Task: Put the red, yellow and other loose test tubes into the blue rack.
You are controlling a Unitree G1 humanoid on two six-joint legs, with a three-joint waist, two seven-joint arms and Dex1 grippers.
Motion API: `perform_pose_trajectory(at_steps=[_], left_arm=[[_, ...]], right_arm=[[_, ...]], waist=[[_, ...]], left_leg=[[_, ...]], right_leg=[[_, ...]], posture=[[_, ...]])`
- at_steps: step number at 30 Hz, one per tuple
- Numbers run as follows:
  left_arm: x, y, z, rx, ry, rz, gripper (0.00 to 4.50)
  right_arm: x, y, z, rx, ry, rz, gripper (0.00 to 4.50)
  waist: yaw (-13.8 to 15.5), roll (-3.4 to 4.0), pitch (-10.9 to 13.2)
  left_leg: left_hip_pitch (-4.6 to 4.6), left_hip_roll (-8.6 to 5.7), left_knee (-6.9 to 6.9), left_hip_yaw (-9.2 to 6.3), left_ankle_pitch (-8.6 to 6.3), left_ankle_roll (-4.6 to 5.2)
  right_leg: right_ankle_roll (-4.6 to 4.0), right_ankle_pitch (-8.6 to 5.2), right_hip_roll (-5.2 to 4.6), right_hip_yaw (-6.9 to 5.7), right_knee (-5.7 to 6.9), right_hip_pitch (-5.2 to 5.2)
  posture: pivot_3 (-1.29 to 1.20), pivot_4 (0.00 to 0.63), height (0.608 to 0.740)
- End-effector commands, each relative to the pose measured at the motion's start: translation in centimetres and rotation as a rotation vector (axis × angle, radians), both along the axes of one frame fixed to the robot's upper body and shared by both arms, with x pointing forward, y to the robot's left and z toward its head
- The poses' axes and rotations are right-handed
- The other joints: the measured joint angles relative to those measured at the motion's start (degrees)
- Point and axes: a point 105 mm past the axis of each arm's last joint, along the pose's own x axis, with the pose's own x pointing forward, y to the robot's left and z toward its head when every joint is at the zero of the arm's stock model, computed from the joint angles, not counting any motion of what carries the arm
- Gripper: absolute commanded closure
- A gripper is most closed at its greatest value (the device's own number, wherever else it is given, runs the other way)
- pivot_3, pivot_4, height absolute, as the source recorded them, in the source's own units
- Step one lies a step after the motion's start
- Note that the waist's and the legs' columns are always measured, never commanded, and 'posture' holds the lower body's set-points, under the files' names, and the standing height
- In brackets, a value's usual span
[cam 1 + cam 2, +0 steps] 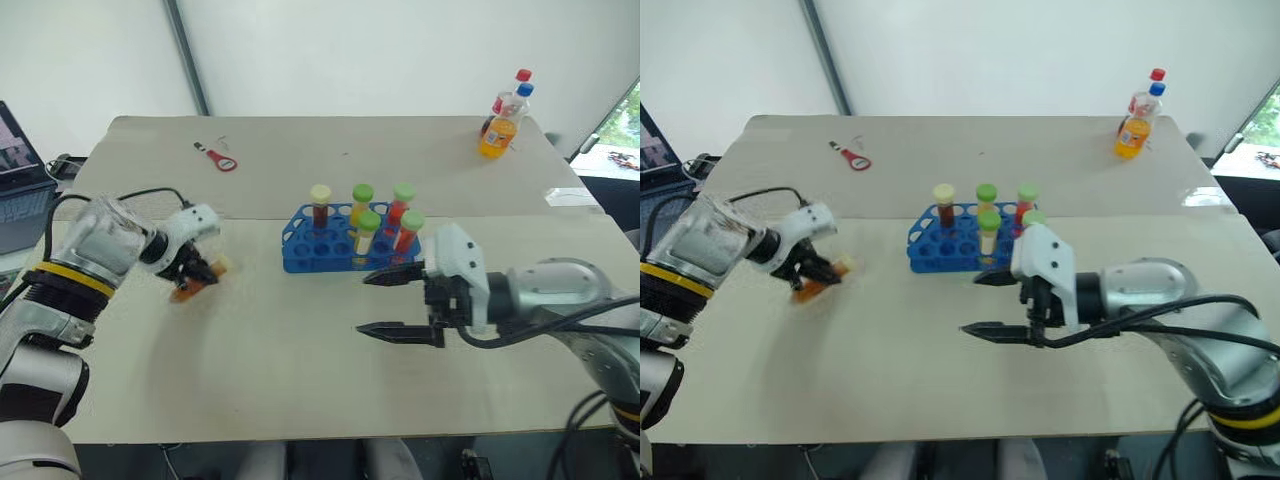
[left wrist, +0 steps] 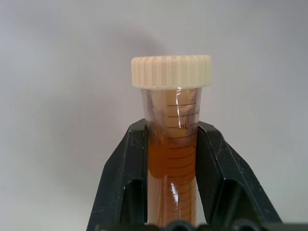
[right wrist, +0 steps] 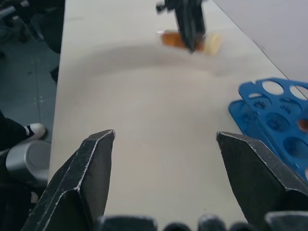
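Note:
Next, my left gripper lets go of the amber-brown test tube in the blue rack's hole (image 1: 321, 240) in front of the rack's cream-capped tube.
My left gripper (image 1: 200, 275) is shut on a loose test tube (image 1: 188, 290) with amber-brown liquid and a cream cap, held just above the table to the left of the blue rack (image 1: 305, 252). In the left wrist view the tube (image 2: 172, 159) stands between both black fingers (image 2: 125, 178), cap (image 2: 171, 70) past the tips. The blue rack (image 3: 269, 113) stands at mid-table and holds several upright tubes, one cream-capped (image 1: 320, 203), the others green-capped (image 1: 366, 230) with red or yellow liquid. My right gripper (image 1: 362, 303) is open and empty in front of the rack's right end, pointing left.
An orange soda bottle (image 1: 499, 132) with a blue cap and a red-capped bottle behind it stand at the far right corner. A red-handled tool (image 1: 218, 157) lies at the far left. A laptop (image 1: 20, 175) sits off the table's left edge. A paper (image 1: 572, 197) lies at the right edge.

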Motion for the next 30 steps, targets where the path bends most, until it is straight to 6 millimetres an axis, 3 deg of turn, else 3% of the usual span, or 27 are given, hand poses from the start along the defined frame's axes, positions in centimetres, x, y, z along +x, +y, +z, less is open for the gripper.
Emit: perform_pose_trajectory(at_steps=[1, 6, 11, 17, 30], left_arm=[[-0.6, -3.2, 5.7, -0.251, -0.179, -0.137, 3.65], [-1.1, -7.3, 7.6, -0.534, -0.311, -0.131, 3.65], [-2.1, -10.5, 5.0, -0.639, -0.426, -0.110, 3.65], [-0.7, -10.9, 2.7, -0.657, -0.523, -0.017, 3.65], [1.0, -12.9, 1.0, -0.721, -0.583, 0.010, 3.65]], right_arm=[[-0.6, -0.6, 0.7, -0.009, -0.040, -0.029, 0.74], [-0.3, -1.2, 0.3, 0.000, -0.073, -0.134, 0.74], [0.2, -1.2, -0.8, -0.014, -0.087, -0.234, 0.74], [0.0, -1.1, -1.2, -0.010, -0.077, -0.274, 0.74], [0.3, -1.8, -1.9, -0.029, -0.068, -0.331, 0.74]], waist=[[0.0, 0.00, 0.0], [-0.5, 0.00, 0.0], [-0.6, -0.02, 0.0], [-0.1, -0.02, 0.0], [0.8, -0.03, 0.0]], left_leg=[[0.03, -0.01, 0.03, 0.01, -0.02, 0.04], [0.11, -0.01, 0.05, 0.05, -0.04, 0.08], [0.14, 0.02, 0.07, 0.12, -0.04, 0.07], [0.22, -0.02, 0.07, 0.14, -0.03, 0.05], [0.24, -0.11, 0.07, 0.19, -0.03, 0.06]], right_leg=[[0.01, 0.00, -0.02, 0.01, 0.00, 0.04], [0.05, 0.02, -0.05, 0.12, 0.03, 0.11], [0.04, 0.03, -0.02, 0.28, 0.10, 0.05], [0.04, 0.04, -0.03, 0.32, 0.10, 0.10], [0.15, 0.10, -0.07, 0.34, -0.03, 0.17]], posture=[[0.00, 0.150, 0.740], [0.00, 0.150, 0.740], [0.00, 0.150, 0.740], [0.00, 0.150, 0.740], [0.00, 0.150, 0.740]])
